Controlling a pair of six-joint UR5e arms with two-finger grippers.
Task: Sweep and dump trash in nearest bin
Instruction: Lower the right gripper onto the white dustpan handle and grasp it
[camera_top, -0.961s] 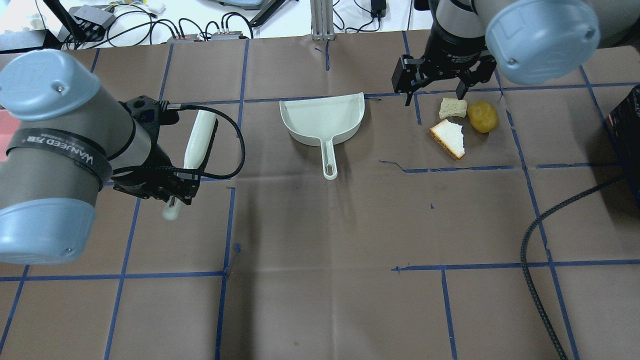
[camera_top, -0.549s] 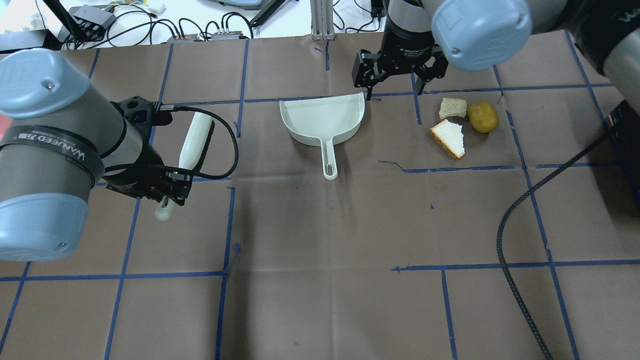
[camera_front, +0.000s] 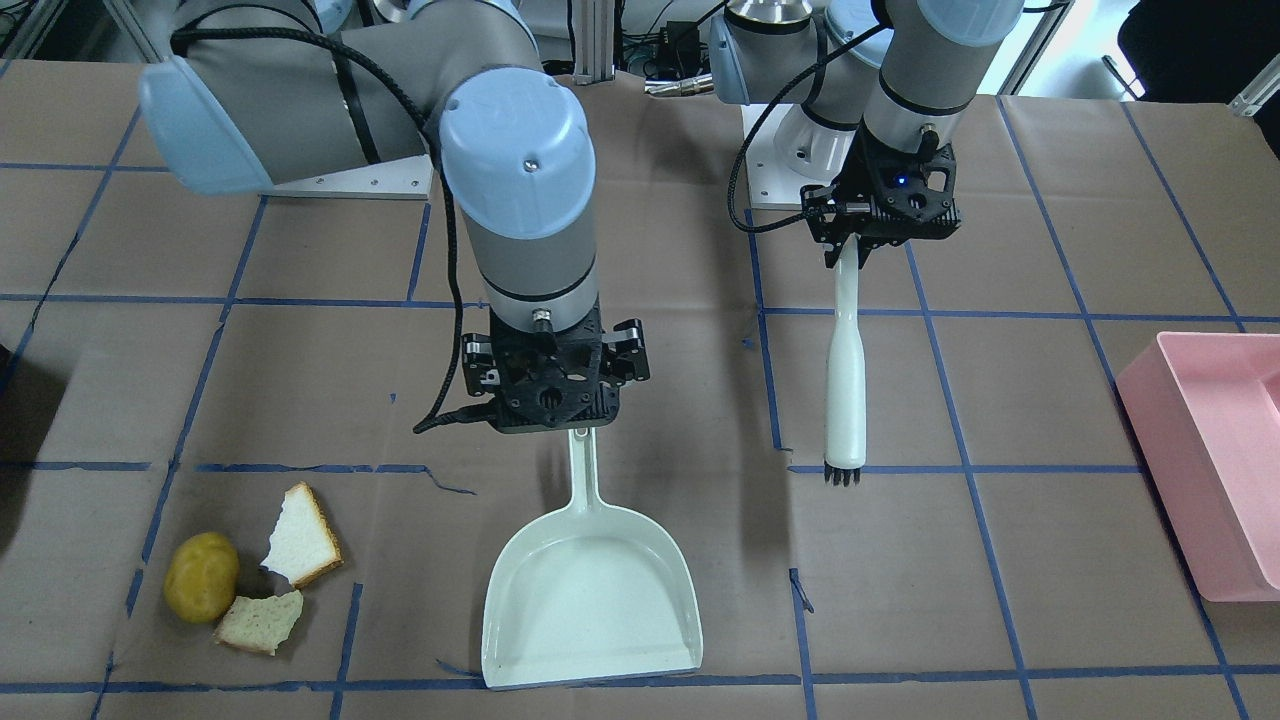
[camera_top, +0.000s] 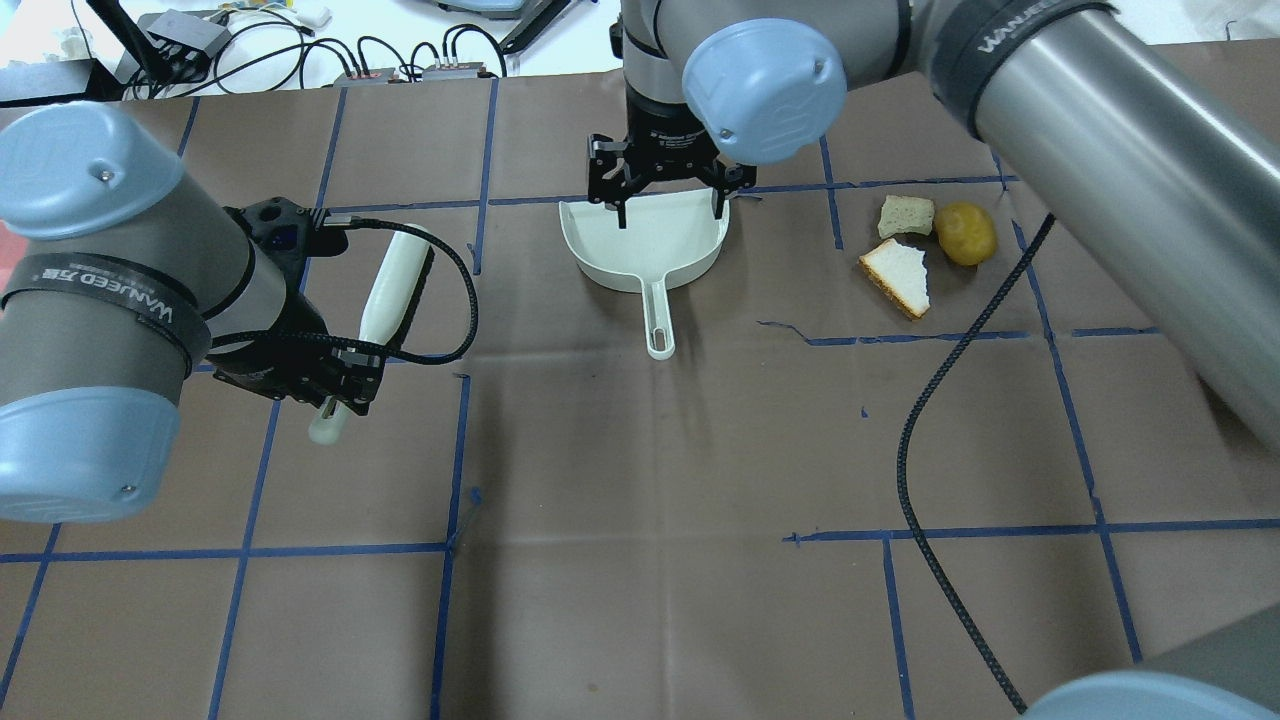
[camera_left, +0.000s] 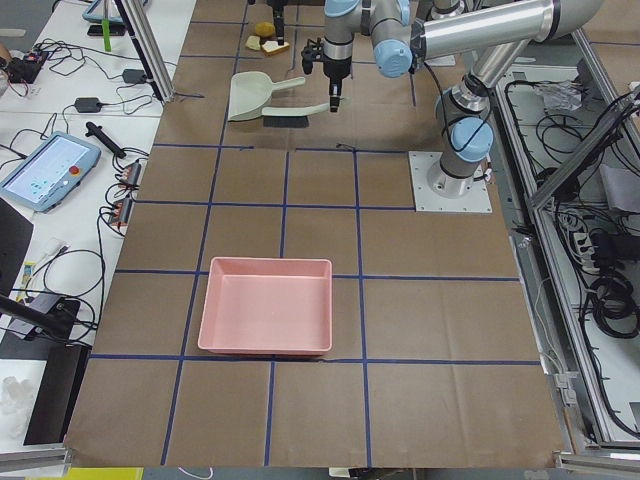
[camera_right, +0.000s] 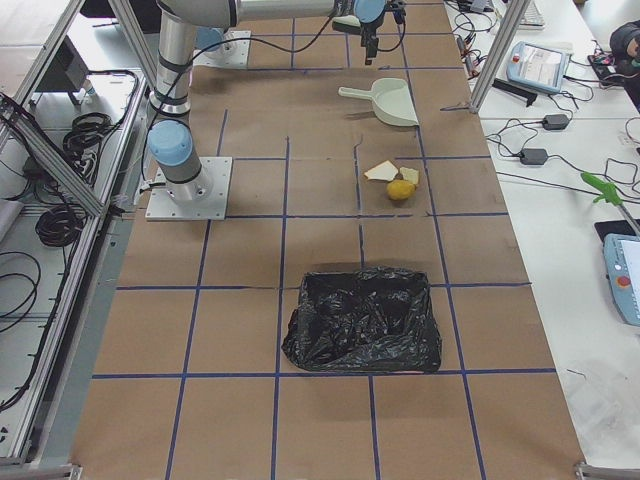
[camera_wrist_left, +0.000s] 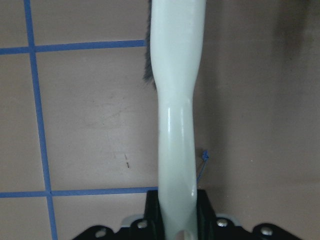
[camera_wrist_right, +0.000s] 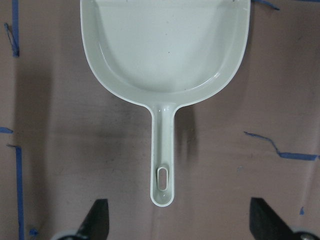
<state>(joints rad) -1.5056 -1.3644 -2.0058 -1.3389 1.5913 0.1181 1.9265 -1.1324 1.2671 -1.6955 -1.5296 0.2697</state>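
Observation:
Next, I grab the white dustpan with my right gripper by the part of its handle (camera_front: 584, 482) (camera_wrist_right: 163, 127) next to the dustpan's tray.
The trash lies together on the brown table: a yellow-brown potato (camera_top: 965, 233) (camera_front: 201, 577) and two torn bread pieces (camera_top: 900, 275) (camera_top: 906, 215) (camera_front: 303, 548) (camera_front: 260, 622). A white dustpan (camera_top: 645, 240) (camera_front: 590, 600) (camera_wrist_right: 165, 55) rests flat to their left in the overhead view. My right gripper (camera_top: 668, 212) (camera_front: 555, 400) (camera_wrist_right: 182, 220) hovers open over the dustpan, its fingers either side of the handle end and not touching it. My left gripper (camera_top: 335, 385) (camera_front: 885, 215) (camera_wrist_left: 177, 220) is shut on the handle of a white brush (camera_top: 395, 275) (camera_front: 845, 390) (camera_wrist_left: 177, 125).
A pink bin (camera_front: 1180, 470) (camera_left: 266, 349) stands on the robot's left end of the table. A black-bagged bin (camera_right: 420, 350) stands on its right end, nearer the trash. The right arm's black cable (camera_top: 930, 400) hangs over the table. Cables and devices lie beyond the far edge.
My right arm has swung left, from above the trash to above the dustpan, its gripper still open. The left gripper with the brush has hardly shifted.

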